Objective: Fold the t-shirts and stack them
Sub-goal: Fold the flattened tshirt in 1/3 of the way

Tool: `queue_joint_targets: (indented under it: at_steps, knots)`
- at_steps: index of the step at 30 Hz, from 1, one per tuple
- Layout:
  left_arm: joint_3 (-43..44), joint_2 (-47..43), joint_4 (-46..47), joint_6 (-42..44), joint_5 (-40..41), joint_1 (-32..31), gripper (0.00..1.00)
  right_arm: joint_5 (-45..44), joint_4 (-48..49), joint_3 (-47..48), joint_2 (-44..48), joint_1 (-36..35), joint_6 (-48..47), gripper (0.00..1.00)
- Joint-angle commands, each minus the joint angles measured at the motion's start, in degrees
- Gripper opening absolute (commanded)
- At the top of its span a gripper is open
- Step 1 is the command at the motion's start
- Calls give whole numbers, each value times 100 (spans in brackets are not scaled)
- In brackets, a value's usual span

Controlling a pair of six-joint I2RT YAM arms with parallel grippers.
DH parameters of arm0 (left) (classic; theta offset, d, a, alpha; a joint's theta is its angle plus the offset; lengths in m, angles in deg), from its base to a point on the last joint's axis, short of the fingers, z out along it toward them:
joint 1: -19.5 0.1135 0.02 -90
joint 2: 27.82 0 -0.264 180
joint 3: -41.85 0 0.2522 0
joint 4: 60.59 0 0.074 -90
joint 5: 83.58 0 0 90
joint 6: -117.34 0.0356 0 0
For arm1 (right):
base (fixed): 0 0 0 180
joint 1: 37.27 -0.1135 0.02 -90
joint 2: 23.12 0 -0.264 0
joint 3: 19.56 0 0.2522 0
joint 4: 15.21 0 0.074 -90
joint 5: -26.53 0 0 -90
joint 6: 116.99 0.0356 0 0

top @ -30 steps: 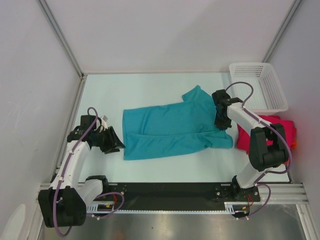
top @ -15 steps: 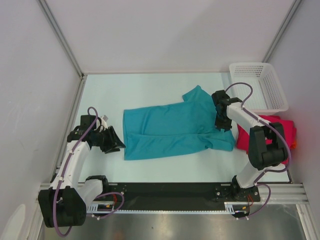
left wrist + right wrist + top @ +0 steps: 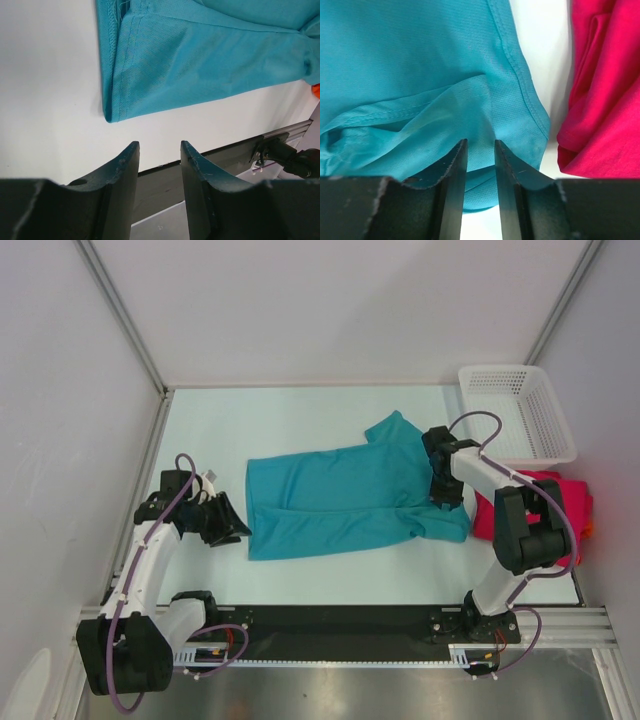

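The folded top layer of the teal t-shirt ends short of the hem under it, so next my right gripper pinches that layer's edge (image 3: 491, 112) and pulls it toward the hem.
The teal t-shirt (image 3: 345, 498) lies partly folded across the middle of the table, one sleeve pointing back. My right gripper (image 3: 446, 498) is at its right end. In the right wrist view the gripper (image 3: 480, 143) has its jaws clearly parted over the teal t-shirt (image 3: 420, 65). The crimson-pink t-shirt (image 3: 575, 495) lies bunched just to the right and also shows in the right wrist view (image 3: 607, 90). An orange edge (image 3: 592, 530) peeks out beside it. My left gripper (image 3: 237, 528) is open and empty just off the teal t-shirt's near-left corner (image 3: 112, 112).
A white mesh basket (image 3: 520, 410) stands at the back right corner. The black rail (image 3: 340, 620) runs along the near table edge. Grey walls close in the left, back and right sides.
My right gripper has shifted slightly down and to the front at the shirt's right end, and the cloth edge there has shifted a little. The left arm has not moved.
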Motion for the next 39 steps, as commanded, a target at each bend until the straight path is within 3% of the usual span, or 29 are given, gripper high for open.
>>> queue_joint_targets:
  at_steps: [1,10,17,22,39]
  knots:
    - [20,-39,109,131,-126,58,43,-181,129,-79,-46,84,-8,38]
    - [21,-57,91,140,-109,67,43,-137,260,-88,-142,137,-87,35]
    - [29,-57,91,131,-108,76,43,-75,313,-123,-107,207,-148,11]
    - [29,-57,91,131,-117,67,43,-67,313,-123,-20,216,-175,0]
    - [82,-83,56,175,-144,85,43,-620,-197,922,42,260,-184,0]
